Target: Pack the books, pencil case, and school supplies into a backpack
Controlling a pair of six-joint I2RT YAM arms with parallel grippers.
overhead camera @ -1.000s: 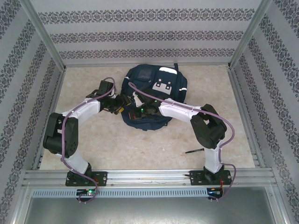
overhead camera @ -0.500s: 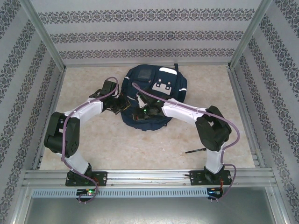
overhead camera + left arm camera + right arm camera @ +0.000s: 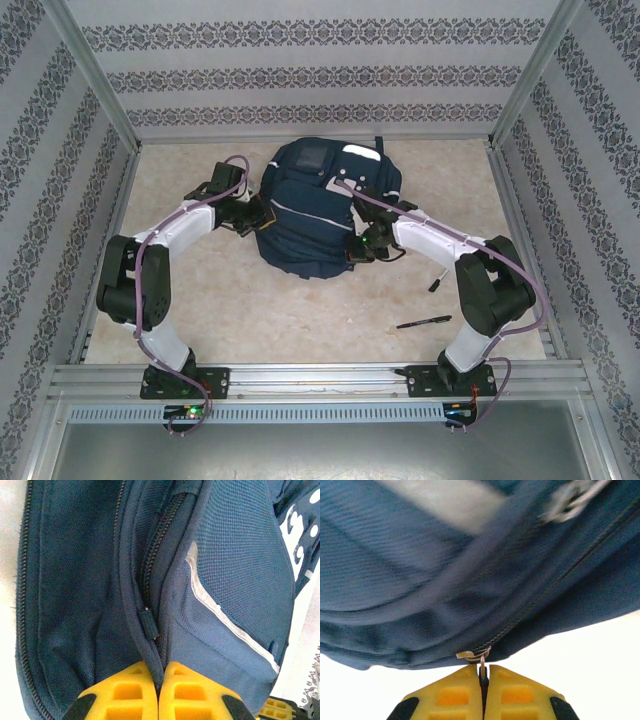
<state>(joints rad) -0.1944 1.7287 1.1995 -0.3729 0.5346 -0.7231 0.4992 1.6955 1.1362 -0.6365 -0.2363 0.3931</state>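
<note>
My right gripper has the metal zipper pull. It will let go of it just inside the near edge of the dark navy backpack [image 3: 340, 248].
The dark navy backpack [image 3: 310, 215] lies flat at the back middle of the table. My left gripper [image 3: 258, 218] is at its left edge. In the left wrist view the left gripper [image 3: 159, 685] is shut on a fold of the backpack [image 3: 235, 570] beside a zipper line. My right gripper [image 3: 360, 248] sits at the bag's near right edge. In the right wrist view the right gripper [image 3: 482, 680] is shut on the metal zipper pull [image 3: 482, 666] of the backpack [image 3: 420, 580]. A slim black pen [image 3: 423, 322] lies on the table near the right arm. The books and pencil case are hidden.
The marble-look table [image 3: 260, 310] is boxed in by patterned walls and metal posts. An aluminium rail [image 3: 320, 378] carrying both arm bases runs along the near edge. A small dark stick-like object [image 3: 437, 284] lies on the near side of the right forearm.
My right gripper has travelled right along the backpack's near edge with the zipper pull, and the bag's opening has closed. My left gripper has shut on the backpack's left edge.
</note>
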